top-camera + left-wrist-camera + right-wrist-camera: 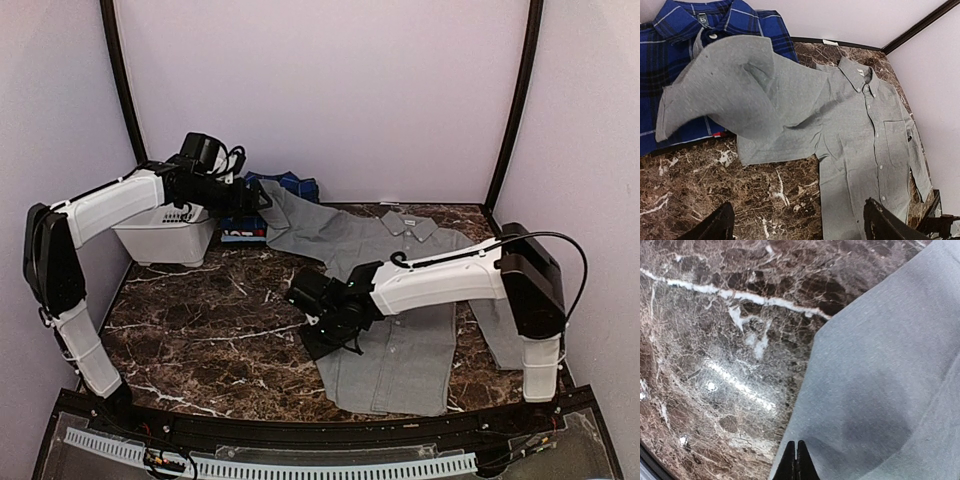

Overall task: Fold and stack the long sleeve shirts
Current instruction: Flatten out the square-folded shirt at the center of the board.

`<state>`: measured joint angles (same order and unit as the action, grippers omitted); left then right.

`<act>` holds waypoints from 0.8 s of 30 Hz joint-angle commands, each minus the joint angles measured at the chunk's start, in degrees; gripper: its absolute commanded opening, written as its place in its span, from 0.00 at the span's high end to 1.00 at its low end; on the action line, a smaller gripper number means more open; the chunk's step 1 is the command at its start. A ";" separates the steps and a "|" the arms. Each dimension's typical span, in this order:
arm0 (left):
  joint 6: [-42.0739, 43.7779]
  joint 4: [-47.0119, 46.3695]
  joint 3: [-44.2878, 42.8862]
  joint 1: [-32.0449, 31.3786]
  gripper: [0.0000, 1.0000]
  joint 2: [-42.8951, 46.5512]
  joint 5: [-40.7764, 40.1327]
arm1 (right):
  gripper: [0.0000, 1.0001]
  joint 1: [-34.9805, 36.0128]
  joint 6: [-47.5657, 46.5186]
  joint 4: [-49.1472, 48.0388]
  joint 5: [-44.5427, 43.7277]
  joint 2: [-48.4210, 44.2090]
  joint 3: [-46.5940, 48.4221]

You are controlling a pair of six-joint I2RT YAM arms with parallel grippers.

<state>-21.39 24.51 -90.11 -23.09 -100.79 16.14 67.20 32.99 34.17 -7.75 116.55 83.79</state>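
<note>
The side edge of the grey shirt sticks out and slants in toward the shirt's hem, so next I open my right gripper and take that edge nearer the hem (329, 391).
A light grey long sleeve shirt (405, 345) lies flat and buttoned on the marble table, collar toward the back. One of its sleeves (725, 85) drapes over a dark blue plaid shirt (670, 45) at the back left. A sliver of red and white cloth (716, 133) peeks out under the plaid. My left gripper (262, 197) hangs open above the sleeve's end with nothing between its fingers (722, 222). My right gripper (796, 446) is low on the table, shut on the left side edge of the grey shirt (880, 365).
A white plastic basket (165, 240) stands at the back left under my left arm. Bare brown marble (200, 320) lies left of the grey shirt. Pale walls close in the back and both sides.
</note>
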 commanded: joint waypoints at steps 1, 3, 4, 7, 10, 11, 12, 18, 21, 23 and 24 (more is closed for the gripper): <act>-0.25 -1.94 3.46 -1.81 0.12 5.06 1.56 | 0.97 -2.14 -1.42 -2.54 2.88 -6.48 -1.38; -0.49 -2.01 4.66 -2.13 0.12 5.56 2.05 | 0.83 -2.04 -2.38 -0.99 2.54 -6.42 -0.13; -0.78 -2.10 5.57 -2.26 0.12 5.99 2.27 | 0.78 -1.74 -2.71 -0.49 2.56 -6.14 0.41; -1.84 -3.37 7.88 -2.97 0.12 7.25 2.67 | 0.72 -0.21 -3.10 1.01 1.36 -4.53 2.16; -3.99 -4.80 12.07 -3.18 0.12 9.40 2.52 | 0.70 1.25 -2.94 2.66 -0.17 -2.37 3.93; -4.44 -5.28 12.94 -3.23 0.12 9.83 1.97 | 0.69 1.56 -2.77 3.10 -0.55 -1.82 4.41; -5.40 -5.49 14.94 -3.26 0.12 10.90 1.66 | 0.67 1.88 -2.60 3.38 -0.97 -1.42 4.64; -8.90 -8.99 24.43 -3.36 0.12 16.42 0.10 | 0.61 3.05 -2.00 5.54 -3.94 0.70 5.06; -9.39 -8.98 27.08 -3.36 0.12 18.51 -0.68 | 0.60 3.57 -1.87 5.27 -3.70 1.35 3.98; -9.45 -8.88 28.00 -3.36 0.12 19.42 -0.86 | 0.60 3.64 -1.88 5.46 -3.74 2.13 3.69; -9.46 -8.83 28.25 -3.36 0.12 19.59 -0.81 | 0.60 3.66 -1.86 5.41 -3.84 2.52 3.52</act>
<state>-29.56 17.61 -63.66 -26.26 -84.84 16.36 70.15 30.70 38.59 -10.02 117.54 87.53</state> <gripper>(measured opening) 0.882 0.402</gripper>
